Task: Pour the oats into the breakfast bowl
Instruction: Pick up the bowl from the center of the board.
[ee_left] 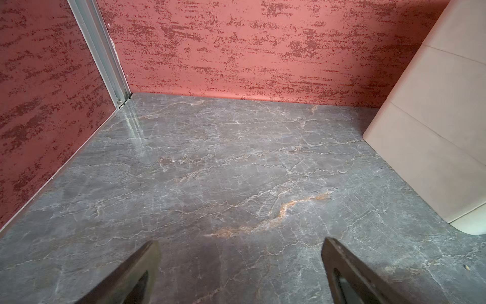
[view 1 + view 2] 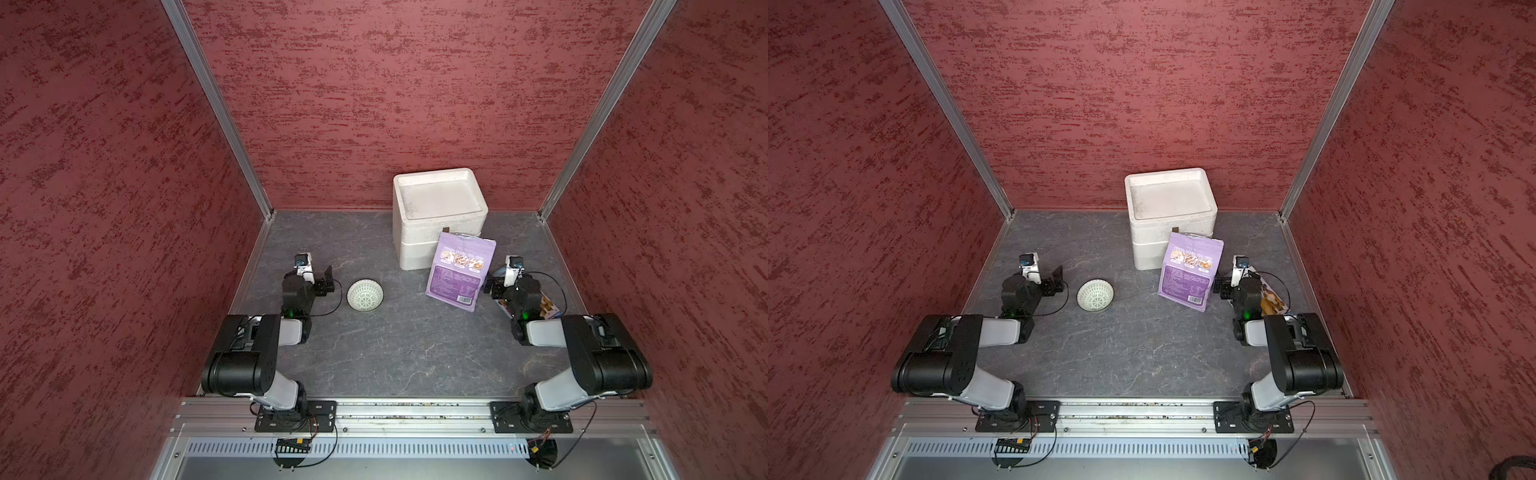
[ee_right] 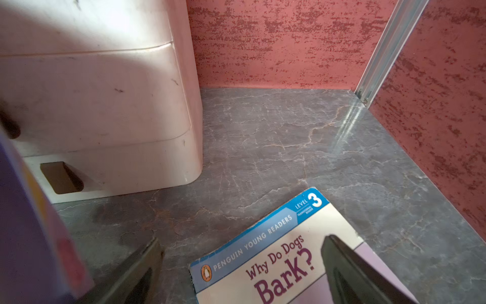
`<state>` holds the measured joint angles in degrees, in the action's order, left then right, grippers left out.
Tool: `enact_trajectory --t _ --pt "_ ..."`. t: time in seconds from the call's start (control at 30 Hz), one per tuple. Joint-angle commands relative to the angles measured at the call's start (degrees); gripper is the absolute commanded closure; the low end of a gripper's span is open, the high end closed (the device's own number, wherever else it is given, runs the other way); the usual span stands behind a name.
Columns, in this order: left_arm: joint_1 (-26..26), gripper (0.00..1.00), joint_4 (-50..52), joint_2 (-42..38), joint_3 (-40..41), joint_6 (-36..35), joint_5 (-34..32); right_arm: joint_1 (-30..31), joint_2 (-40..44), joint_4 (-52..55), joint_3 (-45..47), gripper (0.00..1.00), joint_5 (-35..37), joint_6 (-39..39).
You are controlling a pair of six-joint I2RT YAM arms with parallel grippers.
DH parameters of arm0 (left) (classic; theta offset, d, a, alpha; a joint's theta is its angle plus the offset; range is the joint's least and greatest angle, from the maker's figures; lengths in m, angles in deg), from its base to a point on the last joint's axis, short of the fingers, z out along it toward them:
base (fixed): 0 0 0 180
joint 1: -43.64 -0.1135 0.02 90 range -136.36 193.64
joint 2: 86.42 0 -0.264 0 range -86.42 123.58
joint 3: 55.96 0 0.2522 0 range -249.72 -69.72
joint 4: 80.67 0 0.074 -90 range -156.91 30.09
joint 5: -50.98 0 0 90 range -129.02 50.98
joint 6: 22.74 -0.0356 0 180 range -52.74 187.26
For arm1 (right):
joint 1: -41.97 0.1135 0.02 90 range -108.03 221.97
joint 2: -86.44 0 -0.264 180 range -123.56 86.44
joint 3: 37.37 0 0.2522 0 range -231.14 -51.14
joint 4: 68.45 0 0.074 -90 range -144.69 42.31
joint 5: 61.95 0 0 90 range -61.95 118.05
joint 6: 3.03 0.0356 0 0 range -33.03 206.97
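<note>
Next, my right gripper grips the lavender pouch at its top corner (image 2: 491, 242), at the end of the pouch's top edge nearest the dog book.
The oats are hidden inside a lavender pouch (image 2: 459, 270) (image 2: 1188, 270) that leans against the front of a white drawer unit. The pouch also shows as a purple blur (image 3: 26, 223) in the right wrist view. The breakfast bowl (image 2: 365, 295) (image 2: 1095, 295), whitish with a grey lattice inside, sits empty on the table left of the pouch. My left gripper (image 2: 308, 274) (image 2: 1039, 273) (image 1: 240, 244) is open over bare table just left of the bowl. My right gripper (image 2: 512, 277) (image 2: 1239, 277) (image 3: 240, 244) is open just right of the pouch, above a book, holding nothing.
The white drawer unit (image 2: 438, 216) (image 2: 1169, 212) (image 1: 434, 118) (image 3: 105, 92) stands near the back wall behind the pouch. A blue-banded dog book (image 3: 276, 250) (image 2: 548, 307) (image 2: 1273, 301) lies flat under the right arm. Red walls close three sides of the grey marbled table (image 2: 395, 345).
</note>
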<state>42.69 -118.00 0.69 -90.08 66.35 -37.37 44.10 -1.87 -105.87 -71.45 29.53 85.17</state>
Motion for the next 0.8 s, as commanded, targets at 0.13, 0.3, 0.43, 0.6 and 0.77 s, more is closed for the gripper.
enact_trajectory --t 0.13,0.3,0.43,0.6,0.77 --pt "-0.4 0.0 -1.4 0.5 -0.9 -0.7 0.9 -0.1 -0.3 -2.0 -1.4 0.01 0.3 -0.2" --pt "-0.9 0.0 -0.9 0.5 -1.2 0.3 0.7 0.0 -0.3 -2.1 -1.4 0.01 0.4 -0.2" --pt "-1.3 0.0 -1.3 0.4 -1.0 0.9 0.4 -0.1 -0.4 -1.6 -1.6 0.01 0.8 0.1" --pt "-1.4 0.0 6.1 -7.0 -1.6 2.7 -4.8 -0.1 6.5 -2.4 1.4 0.01 3.0 0.7" --pt "-1.3 0.0 32.9 -24.2 -8.3 18.2 -6.3 -0.1 24.3 32.9 -7.4 0.01 13.7 13.5"
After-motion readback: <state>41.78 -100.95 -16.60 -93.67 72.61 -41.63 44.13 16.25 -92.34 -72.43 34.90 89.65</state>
